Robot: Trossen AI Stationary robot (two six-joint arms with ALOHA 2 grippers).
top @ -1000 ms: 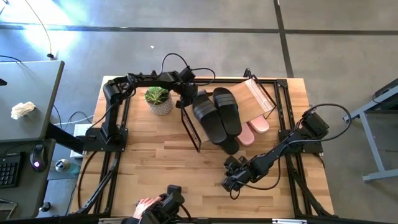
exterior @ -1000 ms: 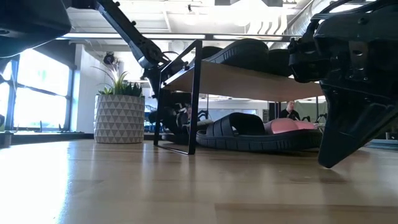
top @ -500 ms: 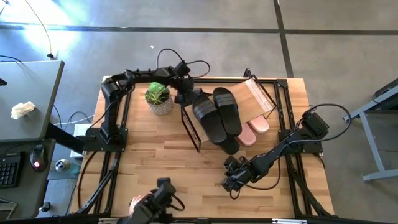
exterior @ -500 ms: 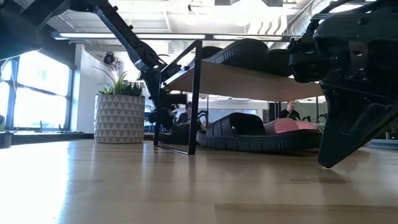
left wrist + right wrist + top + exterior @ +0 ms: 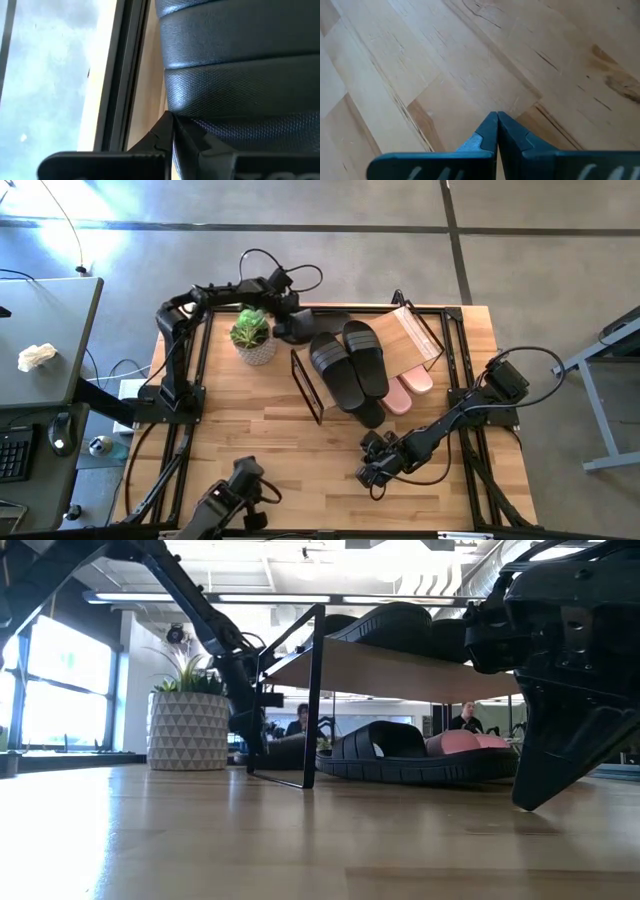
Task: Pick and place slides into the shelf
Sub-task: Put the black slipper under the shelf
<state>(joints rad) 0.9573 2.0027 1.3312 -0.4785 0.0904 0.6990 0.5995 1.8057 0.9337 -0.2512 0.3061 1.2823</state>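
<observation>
Next, I back my left gripper off, as its fingers lie shut against the far black slide's strap, then open them and take the strap's edge [image 5: 215, 117] from both sides.
Two black slides [image 5: 335, 370] [image 5: 367, 355] lie side by side on the shelf's wood board [image 5: 415, 340]. Under the board, a third black slide [image 5: 400, 755] and the pink slides [image 5: 412, 385] rest on the table. Another black slide [image 5: 322, 323] lies behind the shelf at the table's far edge. My left gripper [image 5: 288, 320] is shut at this slide's left end, between the plant and the shelf. In the left wrist view its fingertips [image 5: 172, 120] are right at the ribbed strap [image 5: 240, 65]. My right gripper [image 5: 372, 475] is shut, low over the bare table at the near right. My left gripper's shut fingertips [image 5: 165, 131] lie against the edge of the black slide's ribbed strap [image 5: 200, 117]. Nothing shows between the fingers, and I cannot tell whether they pinch any of the strap. The slide lies on the table at the far edge.
A potted green plant [image 5: 253, 335] stands left of the shelf, close to my left arm. The shelf's black frame [image 5: 305, 385] stands at the table's middle. A dark device [image 5: 228, 502] sits at the near edge. Bare wood shows at the near left.
My left gripper has drawn back from the shelf's left end toward the table's far left, staying shut. At the near edge, a person's hand with a dark device has gone left and out of sight; the device stays.
</observation>
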